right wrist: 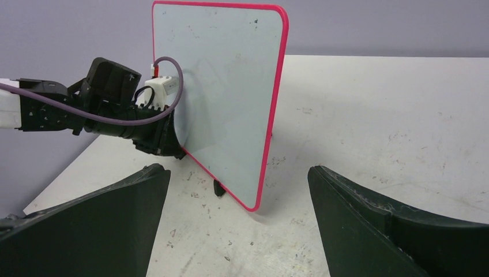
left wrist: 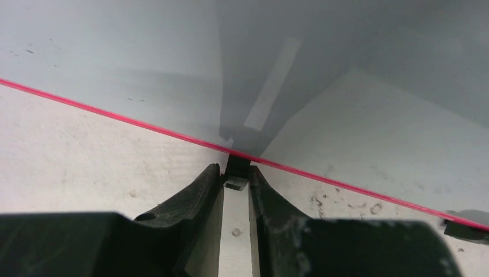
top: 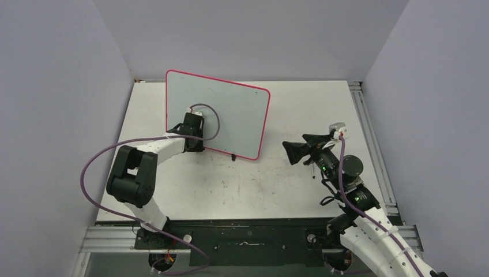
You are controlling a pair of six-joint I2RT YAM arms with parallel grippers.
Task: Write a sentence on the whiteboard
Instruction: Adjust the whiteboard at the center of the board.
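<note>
My left gripper should set the whiteboard's small black foot down on the bare white table [top: 217, 171] in front of the whiteboard's lower edge and let go of it there.
The whiteboard [top: 230, 109] stands upright on its long edge on the white table, with a pink-red rim and a pale glossy face. No sentence shows on it; only tiny specks mark the face in the right wrist view [right wrist: 230, 86]. My left gripper [top: 193, 141] is at the board's lower left edge. In the left wrist view it [left wrist: 235, 176] is shut on one small black foot [left wrist: 236, 173] under the rim of the board [left wrist: 346, 86]. My right gripper [top: 298, 147] is wide open and empty, to the right of the board and facing it [right wrist: 237, 170].
A second black foot [top: 233, 156] sits under the board's lower edge and also shows in the right wrist view [right wrist: 219, 187]. The scuffed tabletop [top: 259, 184] is enclosed by grey walls on three sides. An aluminium rail [top: 369, 133] runs along the right edge.
</note>
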